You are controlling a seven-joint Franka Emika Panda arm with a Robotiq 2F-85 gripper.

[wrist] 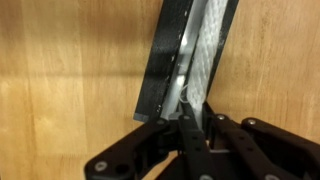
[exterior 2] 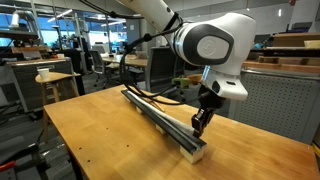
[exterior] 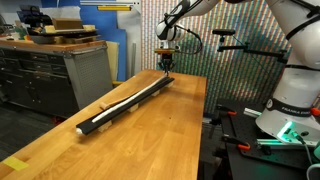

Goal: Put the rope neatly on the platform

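The rope's end, now held just above the bar, is to go on top of the black platform's tip [exterior: 169, 79] [wrist: 176, 106] nearer to the robot base. My gripper will let go of it there.
The platform [exterior: 132, 105] is a long black bar lying diagonally on the wooden table; it also shows in an exterior view [exterior 2: 160, 122] and in the wrist view [wrist: 163, 60]. The rope [exterior: 120, 101] is a thin white cord lying along the bar's top. In the wrist view the rope [wrist: 203, 55] runs down the bar into my fingers. My gripper [exterior: 165, 63] stands at one end of the bar, fingers down, also seen in an exterior view [exterior 2: 198, 126]. In the wrist view the gripper [wrist: 192, 112] is shut on the rope's end, just above the bar.
The wooden table [exterior: 150, 140] has open space on both sides of the bar. A grey drawer cabinet [exterior: 60, 70] stands beyond it, and the robot base [exterior: 290, 110] stands beside it. A small table with a cup [exterior 2: 43, 75] stands further off.
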